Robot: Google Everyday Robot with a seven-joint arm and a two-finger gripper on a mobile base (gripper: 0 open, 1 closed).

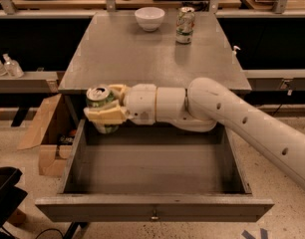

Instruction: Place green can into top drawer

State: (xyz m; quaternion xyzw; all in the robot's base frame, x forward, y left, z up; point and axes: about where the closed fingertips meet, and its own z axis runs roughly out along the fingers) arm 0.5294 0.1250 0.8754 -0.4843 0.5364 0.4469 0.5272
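The robot's gripper needs to release the green can on the drawer's bottom near the drawer's side (104, 157) by the cardboard box.
The green can (101, 100) is dark green with a silver top and pull tab. My gripper (105, 106) is shut on it, with cream fingers (105, 115) around its body. It hangs upright over the back left corner of the open top drawer (152, 207), just in front of the cabinet top's front edge. The drawer is pulled fully out, wide and grey, with a small knob (153, 216) on its front panel. Its inside looks bare. My white arm (242, 121) reaches in from the right.
On the grey cabinet top (142, 54) at the back stand a white bowl (149, 18) and a pale white-and-green can (185, 25). A cardboard box (45, 133) lies on the floor at the left. Two bottles (8, 64) stand on a left shelf.
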